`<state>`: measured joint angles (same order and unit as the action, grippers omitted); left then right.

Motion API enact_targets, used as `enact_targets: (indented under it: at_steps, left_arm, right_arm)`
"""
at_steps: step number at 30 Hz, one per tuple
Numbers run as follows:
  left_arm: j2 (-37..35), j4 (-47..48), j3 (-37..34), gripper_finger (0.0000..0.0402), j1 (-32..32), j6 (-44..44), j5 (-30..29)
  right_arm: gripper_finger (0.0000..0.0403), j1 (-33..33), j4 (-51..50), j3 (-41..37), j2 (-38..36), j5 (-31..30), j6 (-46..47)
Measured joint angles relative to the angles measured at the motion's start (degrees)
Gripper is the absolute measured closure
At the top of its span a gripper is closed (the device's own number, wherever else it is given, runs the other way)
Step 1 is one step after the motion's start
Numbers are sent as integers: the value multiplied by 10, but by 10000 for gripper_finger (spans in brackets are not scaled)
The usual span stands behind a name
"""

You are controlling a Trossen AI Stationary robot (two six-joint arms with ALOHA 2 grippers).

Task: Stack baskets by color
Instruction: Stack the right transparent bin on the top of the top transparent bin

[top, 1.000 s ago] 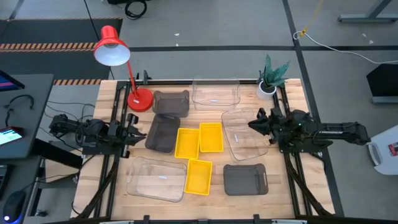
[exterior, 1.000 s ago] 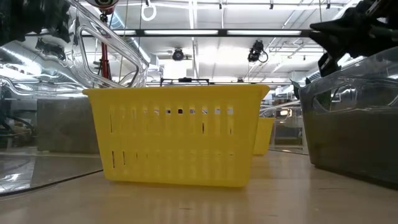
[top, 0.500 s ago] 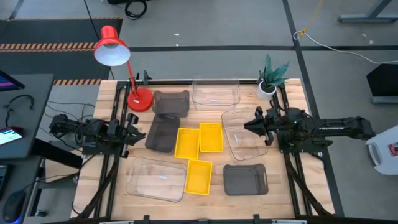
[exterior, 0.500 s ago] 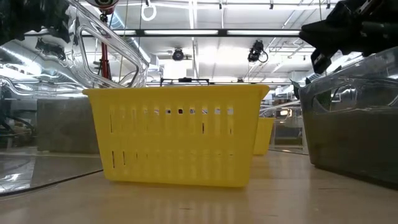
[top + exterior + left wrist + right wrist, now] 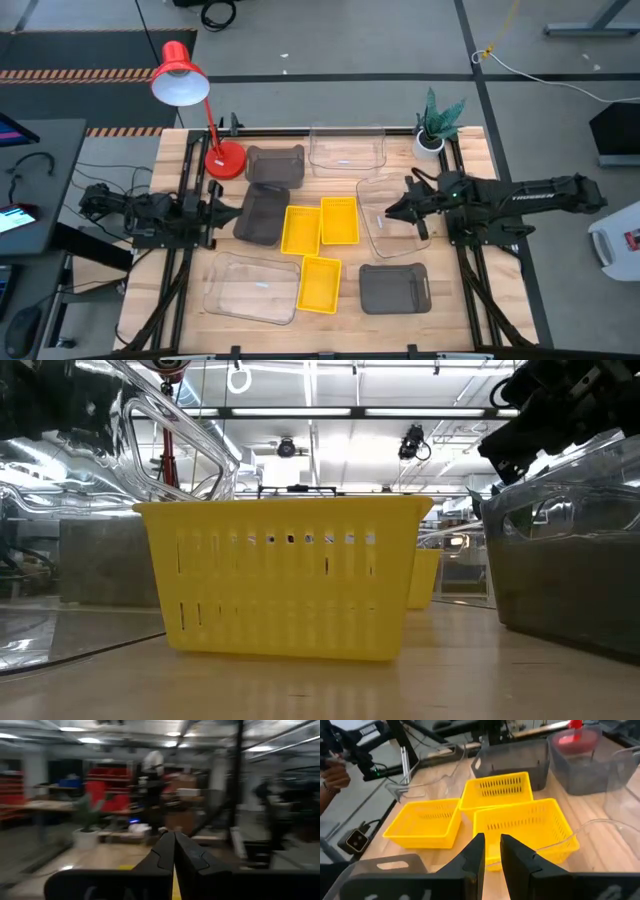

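Note:
I will next close my right gripper on the clear basket's front rim (image 5: 419,249), the one that faces the dark grey basket, near that basket's corner by the rail.
Three yellow baskets (image 5: 300,230) (image 5: 339,220) (image 5: 320,283) lie at the table's middle. Dark grey baskets sit at the back left (image 5: 274,163), left of the yellow ones (image 5: 262,213), and at the front right (image 5: 394,288). Clear baskets lie at the back (image 5: 347,150), the right (image 5: 400,228) and the front left (image 5: 252,287). My right gripper (image 5: 392,212) hovers over the right clear basket's middle. Its fingers (image 5: 475,855) stand slightly apart with nothing between them, facing the yellow baskets (image 5: 522,827). My left gripper (image 5: 215,212) is shut and empty beside the grey basket by the table's left edge.
A red desk lamp (image 5: 180,75) has its base (image 5: 225,160) at the back left corner. A small potted plant (image 5: 432,130) stands at the back right. In the low view a yellow basket (image 5: 285,575) fills the middle. A person's hand (image 5: 335,777) shows beyond the table.
My right gripper has reached a little leftward, staying over the clear basket's middle. My left gripper has closed and stays where it was.

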<state>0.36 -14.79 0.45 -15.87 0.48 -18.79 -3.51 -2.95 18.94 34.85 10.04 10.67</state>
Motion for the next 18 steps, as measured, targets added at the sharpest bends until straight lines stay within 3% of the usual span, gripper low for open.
enact_targets:
  at_steps: [4,11,18]
  left_arm:
    - [0,6,0,385,0,2,-40]
    - [0,11,0,382,0,2,-41]
    - [0,17,0,388,0,2,-41]
  right_arm:
    - [337,12,-39,29,31,-15,-2]
    - [335,34,-117,84,76,-46,-14]
    - [309,54,-175,135,109,-49,-7]
